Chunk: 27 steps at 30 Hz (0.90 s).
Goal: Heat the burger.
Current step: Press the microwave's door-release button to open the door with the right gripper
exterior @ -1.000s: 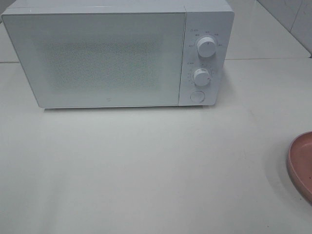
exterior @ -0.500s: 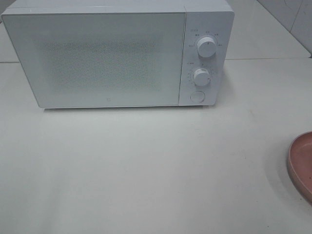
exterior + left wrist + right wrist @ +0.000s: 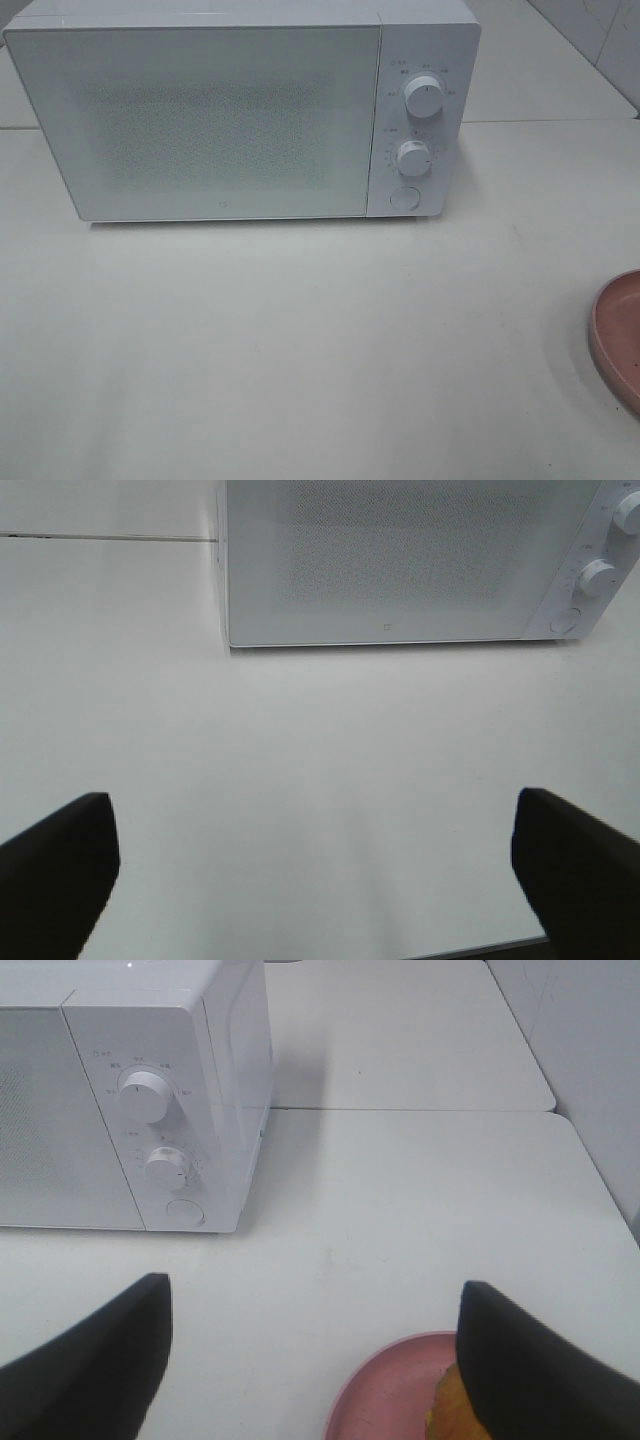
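Observation:
Next, I move my right gripper to the round button [image 3: 405, 198] [image 3: 185, 1212] below the knobs on the microwave and close it just in front of the button, ready to press.
Only a golden-brown edge of the burger [image 3: 447, 1412] shows, in the right wrist view, where it lies on a pink plate [image 3: 385, 1385] and is partly hidden behind one finger. My right gripper [image 3: 315, 1360] hangs open above the plate's near side, holding nothing. The left gripper [image 3: 320, 880] is wide open over bare table, facing the white microwave [image 3: 400, 560]. The microwave [image 3: 200, 120] stands at the back of the table with its door closed. Neither gripper appears in the exterior high view, where only the plate's rim [image 3: 610, 335] shows at the right edge.
On the microwave's right panel are two round knobs [image 3: 424, 98] [image 3: 412, 157] and a round button [image 3: 403, 197]. A seam in the white tabletop [image 3: 540, 121] runs behind the microwave. A wall rises at the far right [image 3: 590, 1080].

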{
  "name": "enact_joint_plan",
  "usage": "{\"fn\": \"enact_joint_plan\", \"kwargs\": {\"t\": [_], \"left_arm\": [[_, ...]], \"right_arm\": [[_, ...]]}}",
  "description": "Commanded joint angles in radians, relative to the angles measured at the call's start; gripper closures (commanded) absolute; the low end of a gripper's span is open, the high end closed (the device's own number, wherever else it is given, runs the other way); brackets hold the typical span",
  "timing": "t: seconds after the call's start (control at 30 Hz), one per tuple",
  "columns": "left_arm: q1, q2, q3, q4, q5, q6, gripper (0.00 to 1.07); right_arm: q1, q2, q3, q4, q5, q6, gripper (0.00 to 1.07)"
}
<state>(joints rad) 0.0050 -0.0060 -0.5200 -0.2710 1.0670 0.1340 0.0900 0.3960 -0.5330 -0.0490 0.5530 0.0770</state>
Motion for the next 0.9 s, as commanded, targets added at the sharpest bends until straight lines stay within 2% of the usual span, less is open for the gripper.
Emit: {"fn": "enact_joint_plan", "kwargs": {"t": [0.03,0.4,0.43,0.5,0.53,0.7,0.9], "left_arm": [[-0.004,-0.018,0.002,-0.002,0.002,-0.001,0.07],[-0.004,-0.018,0.002,-0.002,0.002,-0.001,0.07],[-0.004,-0.018,0.002,-0.002,0.002,-0.001,0.07],[-0.004,-0.018,0.002,-0.002,0.002,-0.001,0.07],[-0.004,-0.018,0.002,-0.002,0.002,-0.001,0.07],[-0.004,-0.018,0.002,-0.002,0.002,-0.001,0.07],[-0.004,-0.018,0.002,-0.002,0.002,-0.001,0.07]], "right_arm": [[-0.003,0.04,-0.002,0.0,-0.056,0.001,0.33],[-0.003,0.185,0.011,-0.002,-0.21,0.001,0.33],[-0.003,0.206,0.046,-0.002,-0.297,0.001,0.33],[-0.003,0.214,0.063,-0.002,-0.335,0.001,0.33],[-0.003,0.231,0.107,-0.002,-0.431,0.0,0.33],[-0.003,0.28,0.19,-0.002,-0.626,-0.002,0.33],[-0.003,0.366,0.225,-0.002,-0.789,-0.002,0.33]]}}
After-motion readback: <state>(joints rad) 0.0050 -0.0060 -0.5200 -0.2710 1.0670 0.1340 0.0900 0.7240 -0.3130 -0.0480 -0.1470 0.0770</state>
